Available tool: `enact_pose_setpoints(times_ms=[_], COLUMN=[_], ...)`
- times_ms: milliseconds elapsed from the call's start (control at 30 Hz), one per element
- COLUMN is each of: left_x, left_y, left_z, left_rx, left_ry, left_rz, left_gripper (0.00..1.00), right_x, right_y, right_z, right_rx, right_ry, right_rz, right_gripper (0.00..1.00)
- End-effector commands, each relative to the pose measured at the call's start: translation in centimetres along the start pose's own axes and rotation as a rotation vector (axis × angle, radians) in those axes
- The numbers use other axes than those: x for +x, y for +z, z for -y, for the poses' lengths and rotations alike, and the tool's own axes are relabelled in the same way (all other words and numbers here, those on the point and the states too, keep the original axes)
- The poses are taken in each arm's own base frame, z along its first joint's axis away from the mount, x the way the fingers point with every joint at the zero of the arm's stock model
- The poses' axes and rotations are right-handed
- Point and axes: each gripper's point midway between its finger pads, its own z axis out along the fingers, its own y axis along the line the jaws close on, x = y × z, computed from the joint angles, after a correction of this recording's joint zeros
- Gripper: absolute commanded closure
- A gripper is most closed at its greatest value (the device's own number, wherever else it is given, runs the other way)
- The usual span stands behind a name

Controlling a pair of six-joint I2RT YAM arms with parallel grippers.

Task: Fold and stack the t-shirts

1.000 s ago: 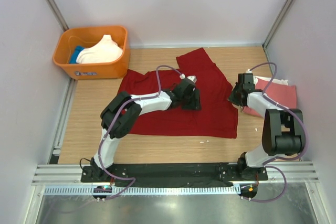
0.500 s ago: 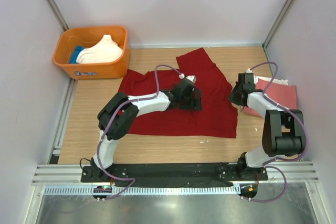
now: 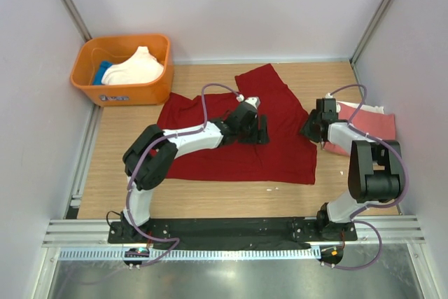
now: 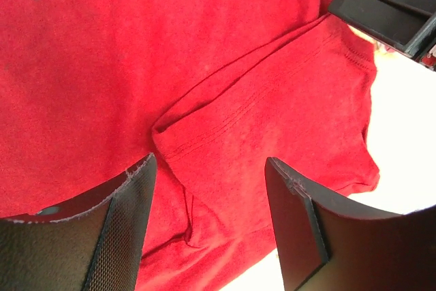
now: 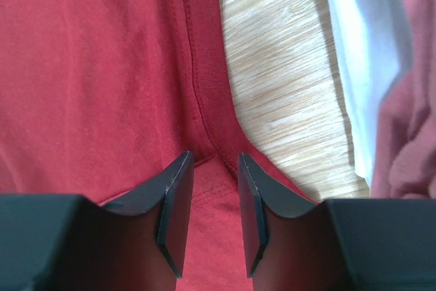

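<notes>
The folded sleeve is bunched up below its loose corner, so next my left gripper pinches that corner (image 4: 161, 138) and pulls the edge of the sleeve outward, away from my base, alongside my right gripper.
The dark red t-shirt (image 3: 231, 146) lies spread on the wooden table, one part folded toward the back. My left gripper (image 3: 261, 131) is open just above its middle right; in the left wrist view (image 4: 211, 226) its fingers straddle a folded sleeve edge (image 4: 225, 127). My right gripper (image 3: 311, 129) is at the shirt's right edge, its jaws a little apart; in the right wrist view (image 5: 212, 209) the red hem (image 5: 204, 107) lies between them. A salmon-pink shirt (image 3: 371, 125) on white cloth lies at the right.
The orange tub (image 3: 120, 90) stands at the back left and holds a cream shirt (image 3: 136, 68) and blue cloth (image 3: 102, 71). Walls close in the table on the left, back and right. Bare wood (image 5: 286, 80) shows between the red shirt and the white cloth (image 5: 354, 66).
My left gripper has shifted slightly toward the back over the red shirt, and its elbow has swung left. The right arm has hardly moved.
</notes>
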Motion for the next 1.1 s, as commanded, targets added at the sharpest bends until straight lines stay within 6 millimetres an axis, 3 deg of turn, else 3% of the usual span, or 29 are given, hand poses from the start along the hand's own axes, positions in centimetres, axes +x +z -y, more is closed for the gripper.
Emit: enact_pose_setpoints(times_ms=[0,33,133,167,267,600,800,1067], left_x=[-1.7,-1.7,-1.6,-1.5,-1.1,-0.6,-0.2,0.6], left_y=[-1.5,-1.6,-1.7,-1.7,-1.5,-0.2,0.5,1.5], left_z=[0.6,0.6,0.2,0.2,-0.2,-0.3,-0.2,-0.5], left_rx=[0.010,0.008,-0.003,-0.005,-0.019,-0.017,-0.014,0.000], left_ry=[0.010,0.009,0.011,0.014,0.017,0.010,0.006,-0.015], left_rz=[0.051,0.049,0.041,0.035,0.019,-0.010,-0.030,-0.064], left_gripper=[0.34,0.34,0.35,0.35,0.36,0.39,0.44,0.46], right_x=[-0.2,0.3,0.4,0.2,-0.6,-2.5,-1.9,-2.6], right_y=[0.5,0.5,0.4,0.3,-0.6,-4.2,-3.6,-4.5], right_z=[-0.7,-1.6,-1.6,-1.7,-1.8,-0.7,-1.1,-1.3], right_rx=[-0.029,-0.043,-0.047,-0.048,-0.053,-0.018,-0.041,-0.053], right_ry=[-0.007,-0.029,-0.031,-0.029,-0.028,-0.006,-0.010,0.001], right_rz=[0.015,0.007,0.009,0.013,0.046,0.185,0.157,0.198], right_gripper=[0.62,0.62,0.72,0.84,0.99,0.99,0.99,0.99])
